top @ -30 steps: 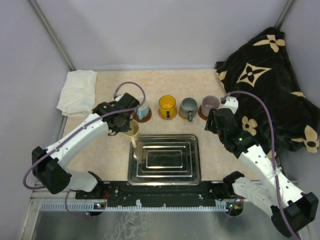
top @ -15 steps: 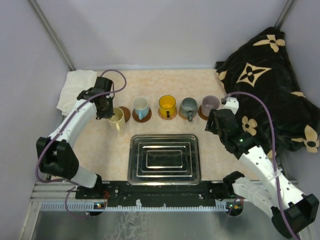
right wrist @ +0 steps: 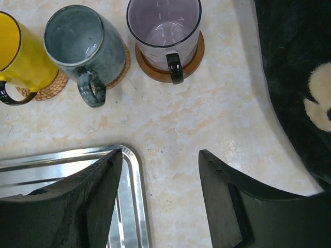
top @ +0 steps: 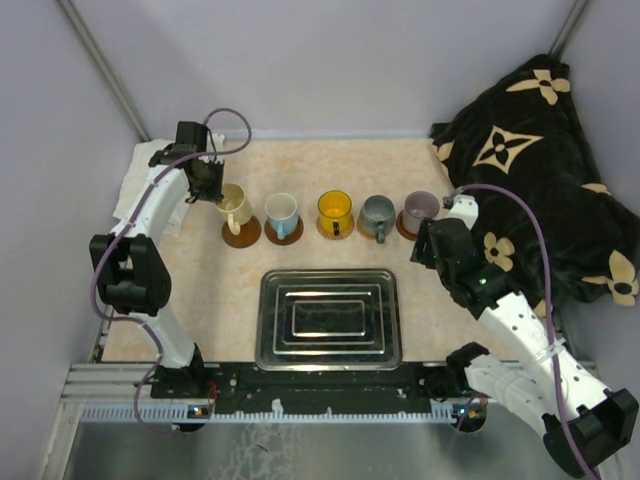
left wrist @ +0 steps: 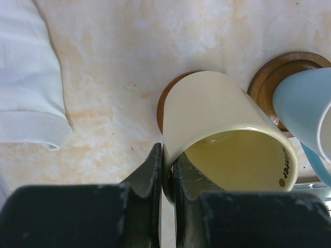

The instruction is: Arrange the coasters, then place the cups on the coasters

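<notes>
I will let go of the cream cup with my left gripper on the dark coaster (top: 240, 231) (left wrist: 205, 119) next to the light blue cup.
My left gripper (top: 214, 190) (left wrist: 168, 168) is shut on the rim of the cream cup (top: 235, 205) (left wrist: 222, 124). The cup hangs tilted over the leftmost dark coaster (top: 241, 234) (left wrist: 164, 101); whether they touch I cannot tell. To its right stand the light blue cup (top: 282, 211) (left wrist: 305, 101), yellow cup (top: 335, 210) (right wrist: 20, 49), grey cup (top: 378, 211) (right wrist: 80, 39) and purple cup (top: 420, 207) (right wrist: 164, 23), each on its own coaster (right wrist: 192, 61). My right gripper (top: 420, 250) (right wrist: 160, 175) is open and holds nothing, just in front of the purple cup.
A steel tray (top: 330, 318) (right wrist: 132, 170) lies near the front, between the arms. A folded white cloth (top: 155, 185) (left wrist: 26, 77) sits at the back left. A black blanket with tan flowers (top: 540, 160) (right wrist: 295, 67) covers the right side.
My left arm has carried the cream cup from the tray's left corner back and to the left, to above the leftmost coaster. The right arm has stayed still.
</notes>
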